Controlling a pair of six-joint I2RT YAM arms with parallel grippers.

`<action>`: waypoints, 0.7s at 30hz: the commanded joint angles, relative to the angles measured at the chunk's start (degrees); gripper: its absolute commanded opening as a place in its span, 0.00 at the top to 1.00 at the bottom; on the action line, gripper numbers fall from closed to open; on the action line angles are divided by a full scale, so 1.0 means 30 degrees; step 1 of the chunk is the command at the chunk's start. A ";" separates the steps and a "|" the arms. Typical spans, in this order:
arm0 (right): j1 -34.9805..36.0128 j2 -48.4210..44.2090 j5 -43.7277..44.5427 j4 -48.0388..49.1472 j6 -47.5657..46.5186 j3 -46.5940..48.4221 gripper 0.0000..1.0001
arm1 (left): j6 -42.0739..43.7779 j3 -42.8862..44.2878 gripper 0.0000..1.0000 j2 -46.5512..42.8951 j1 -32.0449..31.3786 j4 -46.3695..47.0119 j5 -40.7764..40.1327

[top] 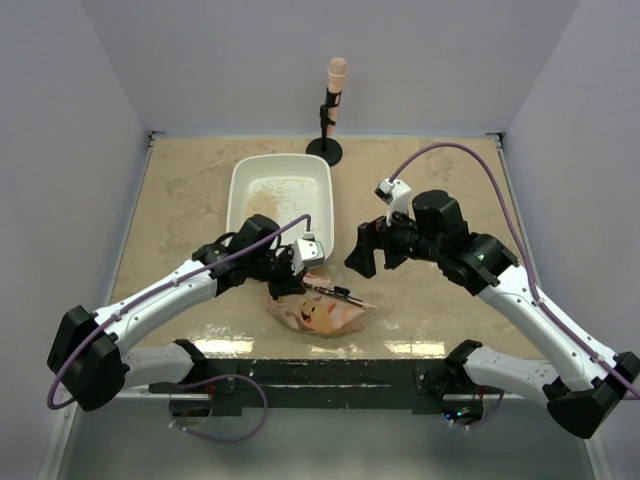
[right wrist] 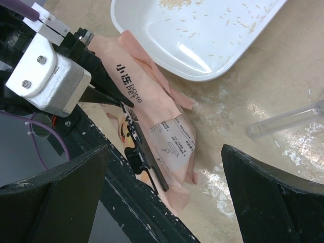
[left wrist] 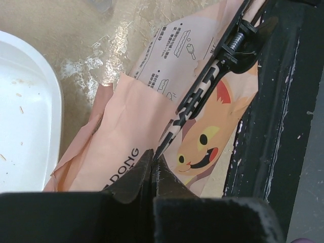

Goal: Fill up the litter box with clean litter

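Next, my right gripper grips the black clip on the thick spring part (top: 342,293) (right wrist: 135,158), toward the end away from my left gripper.
The white litter box (top: 246,180) lies at the table's middle back, with a thin scatter of clean litter (top: 268,198) on its floor; grains also show in the right wrist view (right wrist: 177,4). A crinkly orange-pink bag (top: 325,316) with a cat face lies flat near the front edge, closed by a long black clip (left wrist: 202,86). My left gripper (left wrist: 152,158) is shut, its tips pinching the clip's near end; it also shows in the top view (top: 290,284). My right gripper (right wrist: 162,197) is wide open and empty, hovering above the bag (right wrist: 172,136); the top view shows it (top: 374,260) right of the bag.
A pink microphone-like object on a black stand (top: 333,100) is behind the litter box. A clear plastic piece (right wrist: 288,119) lies on the table right of the bag. The table's black front edge (top: 330,370) runs just below the bag. Walls close in on three sides.
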 commanded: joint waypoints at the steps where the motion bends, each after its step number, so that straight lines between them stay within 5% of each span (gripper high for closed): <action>1: 0.0027 -0.0420 0.0395 -0.0632 -0.0568 0.0007 0.01 | -0.1169 0.0659 1.00 -0.0424 -0.0367 -0.0205 0.1014; 7: 0.0027 0.0049 -0.0508 -0.0926 -0.1534 0.0212 0.02 | -0.3018 0.0777 1.00 -0.2121 -0.2622 0.2016 0.0813; 21: 0.3454 0.1191 -0.2297 -0.0079 -0.3058 -0.0957 0.10 | -0.0649 -0.0658 1.00 -0.2417 -0.2624 0.0936 -0.1356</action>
